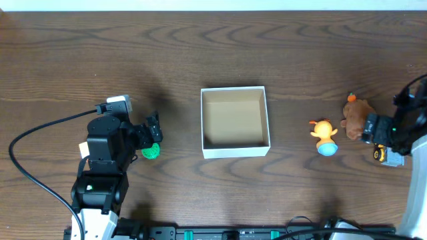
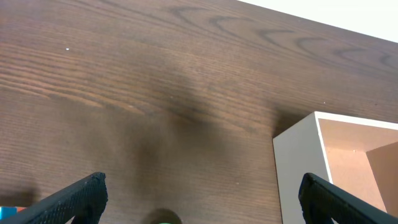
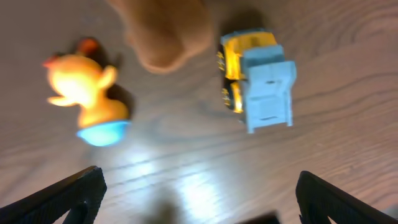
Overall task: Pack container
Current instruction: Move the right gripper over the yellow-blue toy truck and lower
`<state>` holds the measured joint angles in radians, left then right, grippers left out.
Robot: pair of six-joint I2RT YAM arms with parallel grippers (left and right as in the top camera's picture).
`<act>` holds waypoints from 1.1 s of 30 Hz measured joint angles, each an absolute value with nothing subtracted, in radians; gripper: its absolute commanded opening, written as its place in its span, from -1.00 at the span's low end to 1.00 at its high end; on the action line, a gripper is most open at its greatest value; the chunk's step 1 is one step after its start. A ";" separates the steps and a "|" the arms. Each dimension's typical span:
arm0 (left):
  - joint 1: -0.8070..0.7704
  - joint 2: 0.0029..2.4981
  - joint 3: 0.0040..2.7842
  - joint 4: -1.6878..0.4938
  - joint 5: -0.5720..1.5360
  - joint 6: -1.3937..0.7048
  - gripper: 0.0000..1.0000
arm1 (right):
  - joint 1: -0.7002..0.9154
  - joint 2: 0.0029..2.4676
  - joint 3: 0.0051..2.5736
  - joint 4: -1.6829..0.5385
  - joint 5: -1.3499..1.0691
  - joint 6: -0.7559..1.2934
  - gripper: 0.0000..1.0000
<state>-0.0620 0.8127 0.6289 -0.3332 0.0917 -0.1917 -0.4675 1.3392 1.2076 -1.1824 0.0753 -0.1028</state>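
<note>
The fingers of my right gripper will next close on the blue bed (image 1: 392,159) (image 3: 268,78) of the yellow and blue truck, just behind the truck's yellow cab.
The container (image 1: 235,151), a shallow white box with a tan inside, sits empty at the table's middle; its corner shows in the left wrist view (image 2: 295,168). A green ball (image 1: 151,153) lies left of it, just under my open left gripper (image 1: 155,135) (image 2: 202,199); only its top edge (image 2: 165,221) shows between the fingers. At the right lie an orange duck (image 1: 324,137) (image 3: 87,93), a brown plush toy (image 1: 353,112) (image 3: 165,31) and a yellow and blue truck (image 1: 387,157) (image 3: 258,78). My right gripper (image 1: 371,128) (image 3: 199,199) is open and empty above them.
The dark wood table (image 1: 213,53) stretches behind the box. A black cable (image 1: 40,133) runs from the left arm toward the left edge. A black rail (image 1: 267,233) lies along the front edge.
</note>
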 measured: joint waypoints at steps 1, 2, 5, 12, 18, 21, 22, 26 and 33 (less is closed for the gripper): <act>-0.062 0.813 0.629 -0.334 0.094 -0.192 0.96 | -0.487 1.353 1.208 -1.177 0.075 -0.122 0.99; -0.062 0.813 0.629 -0.333 0.095 -0.192 0.96 | -0.504 1.365 1.208 -1.169 0.075 -0.137 0.98; -0.062 0.813 0.629 -0.334 0.095 -0.192 0.96 | -0.547 1.400 1.208 -1.111 0.073 -0.185 0.98; -0.062 0.813 0.629 -0.334 0.095 -0.192 0.96 | -0.621 1.512 1.209 -0.972 0.070 -0.255 0.98; -0.062 0.813 0.629 -0.334 0.096 -0.192 0.96 | -0.626 1.573 1.203 -0.979 0.049 -0.271 0.98; -0.062 0.813 0.629 -0.334 0.098 -0.191 0.96 | -0.626 1.575 1.201 -0.970 0.068 -0.285 0.98; -0.062 0.813 0.629 -0.334 0.098 -0.192 0.96 | -0.627 1.575 1.201 -0.962 0.076 -0.290 0.98; -0.062 0.813 0.629 -0.334 0.098 -0.192 0.96 | -0.639 1.581 1.200 -0.951 0.087 -0.307 0.99; -0.062 0.813 0.629 -0.334 0.098 -0.192 0.96 | -0.667 1.650 1.189 -0.941 0.079 -0.327 0.98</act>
<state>-0.0620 0.8127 0.6289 -0.3340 0.0978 -0.1917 -0.6670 1.6501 1.1892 -0.9413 0.0792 -0.3275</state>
